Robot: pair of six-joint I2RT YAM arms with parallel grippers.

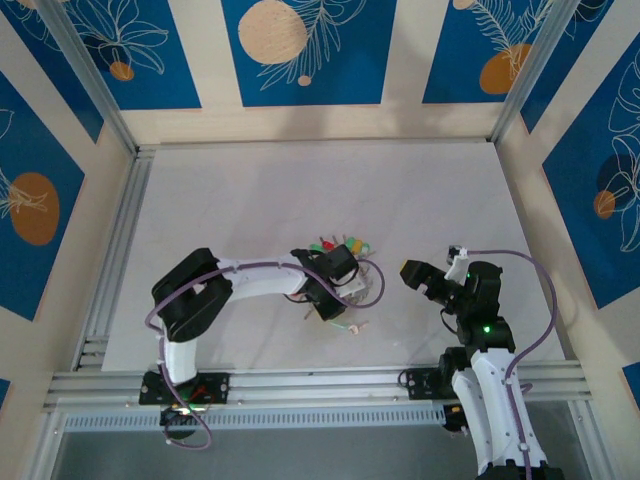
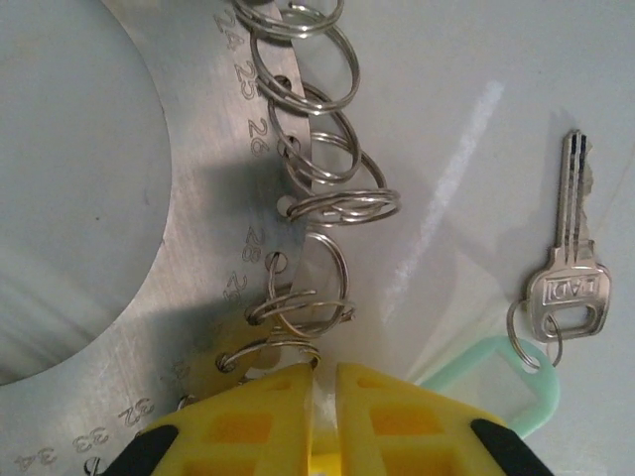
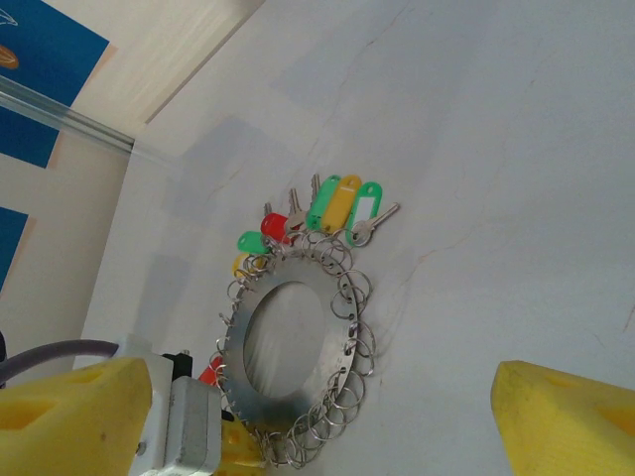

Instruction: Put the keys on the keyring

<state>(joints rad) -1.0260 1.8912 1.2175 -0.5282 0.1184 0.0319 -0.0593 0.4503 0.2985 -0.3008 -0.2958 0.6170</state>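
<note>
My left gripper's fingers are at the outer edge of a split ring, so next I open them, lift clear and pinch the neighbouring ring (image 2: 256,315) near its hole.
The keyring (image 3: 335,342) is a flat grey metal disc with a wide hole, lying on the table and rimmed with small split rings. Keys with red, green and yellow heads (image 3: 337,203) fan from its far edge, also visible from above (image 1: 340,243). My left gripper (image 2: 325,372) sits at the numbered rim of the keyring (image 2: 208,198), shut to a sliver on a small split ring. A loose silver key (image 2: 566,283) on a pale mint tag (image 2: 496,382) lies beside it. My right gripper (image 3: 322,382) hangs open, well right of the disc (image 1: 420,278).
The white table (image 1: 400,190) is walled by blue-and-cream panels, with aluminium rails (image 1: 110,270) along the left and near edges. The loose mint-tagged key (image 1: 352,327) lies just in front of the disc. The left arm (image 1: 250,280) curves in from the left.
</note>
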